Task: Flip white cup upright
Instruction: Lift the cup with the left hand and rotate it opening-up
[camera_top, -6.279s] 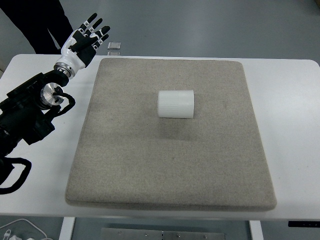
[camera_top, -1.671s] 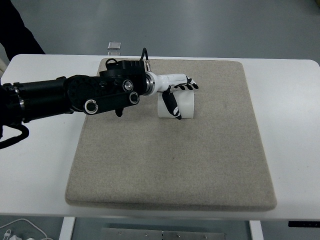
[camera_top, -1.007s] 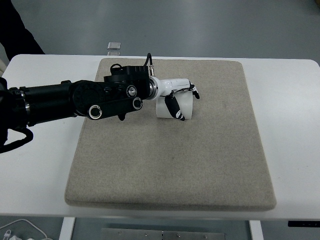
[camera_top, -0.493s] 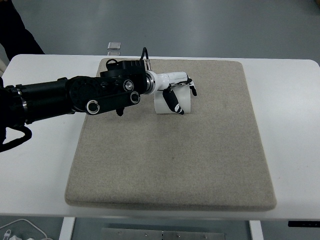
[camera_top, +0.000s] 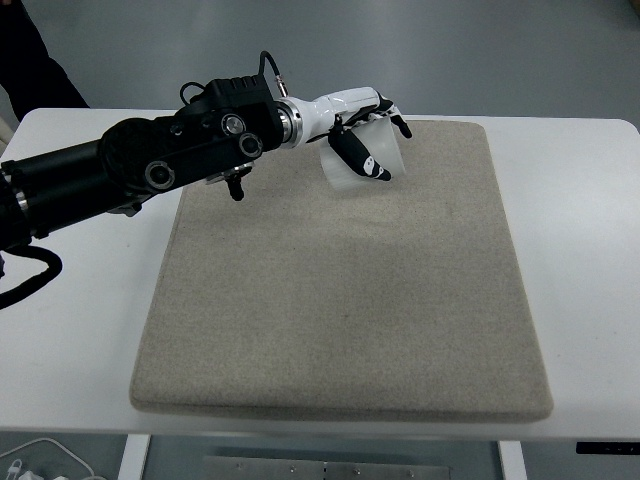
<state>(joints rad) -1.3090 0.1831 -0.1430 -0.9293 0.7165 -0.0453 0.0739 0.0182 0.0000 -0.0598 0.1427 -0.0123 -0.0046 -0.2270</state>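
The white cup, now lifted off the grey mat, will be released by my left gripper on the far half of the grey mat (camera_top: 298, 213), beside the black arm.
The white ribbed cup (camera_top: 366, 160) is off the grey mat (camera_top: 340, 300), lifted and tilted near the mat's far edge. My left hand (camera_top: 365, 135) is shut on it, thumb across the near side and the other fingers over the top. The black left arm (camera_top: 140, 165) reaches in from the picture's left edge. Part of the cup is hidden behind the fingers. No right arm shows.
The mat lies on a white table (camera_top: 580, 250). A person's dark sleeve (camera_top: 25, 60) shows at the top left corner. White cables (camera_top: 40, 460) lie below the table's front left corner.
The left hand closed on the lying cup, then raised it off the mat and carried it toward the far edge, tilting it. A small object beyond the mat's far left is now hidden.
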